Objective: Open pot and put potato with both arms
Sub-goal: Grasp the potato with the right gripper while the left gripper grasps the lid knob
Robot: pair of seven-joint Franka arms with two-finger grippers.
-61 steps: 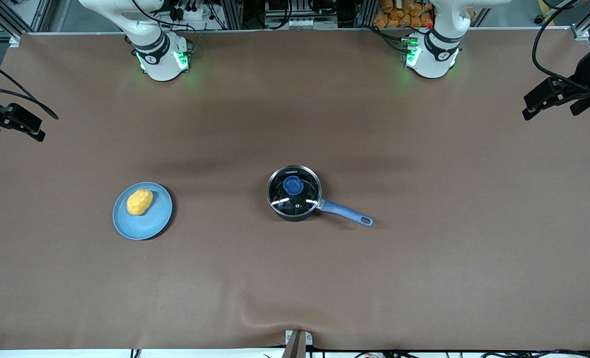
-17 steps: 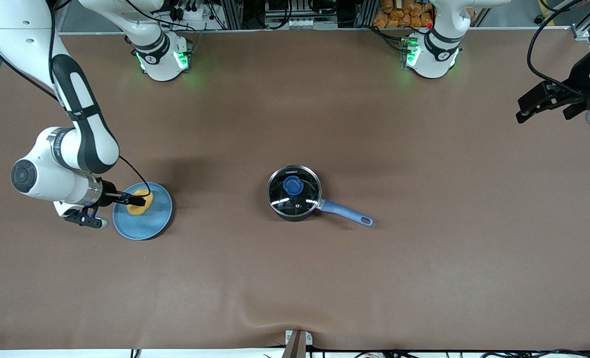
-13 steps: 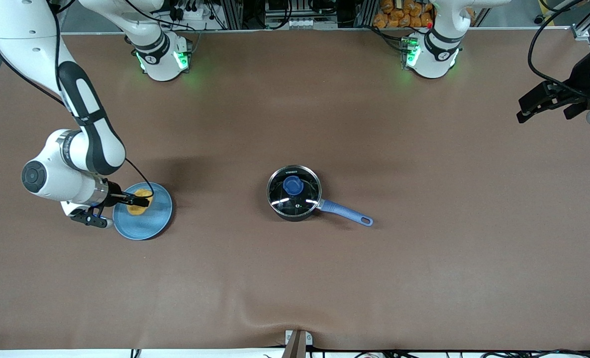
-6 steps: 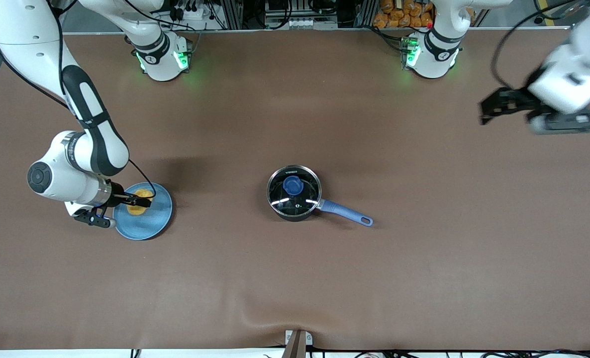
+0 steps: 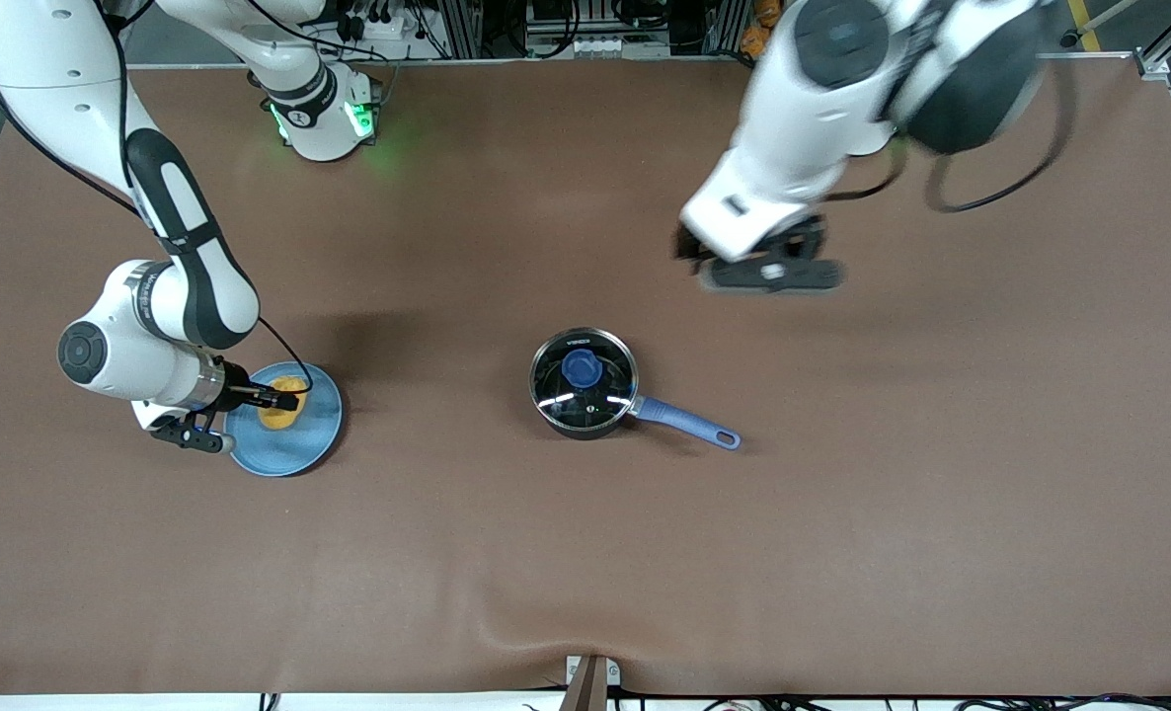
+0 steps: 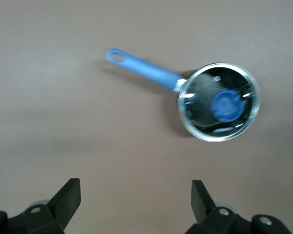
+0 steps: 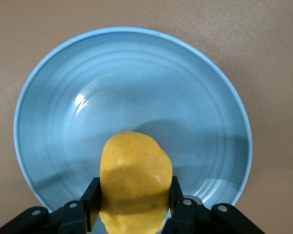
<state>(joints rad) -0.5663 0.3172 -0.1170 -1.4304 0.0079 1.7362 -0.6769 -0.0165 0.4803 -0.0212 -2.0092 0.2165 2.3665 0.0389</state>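
Observation:
Next, my left gripper closes on the blue knob (image 5: 582,367) (image 6: 228,106) of the black pot's glass lid, since the lid should come off for the potato.
The black pot (image 5: 584,385) stands mid-table with its glass lid and blue knob (image 5: 582,368) on; its blue handle (image 5: 689,425) points toward the left arm's end. The yellow potato (image 5: 279,412) is over the light-blue plate (image 5: 299,449), and my right gripper (image 5: 274,400) is shut on it. In the right wrist view the fingers (image 7: 90,202) press both sides of the potato (image 7: 135,175) above the plate (image 7: 136,87). My left gripper (image 5: 719,252) is open and empty over bare cloth, apart from the pot. The left wrist view shows its fingers (image 6: 68,200) wide apart, with the pot (image 6: 195,105) ahead.
The brown cloth (image 5: 585,553) covers the whole table, with a wrinkle at the edge nearest the front camera. The right arm's base (image 5: 319,114) stands at the table's top edge. The left arm's white links hang over the cloth above the pot.
The left arm has swung in fast from the left arm's end of the table to over the cloth near the pot. The right gripper has closed on the potato at the plate.

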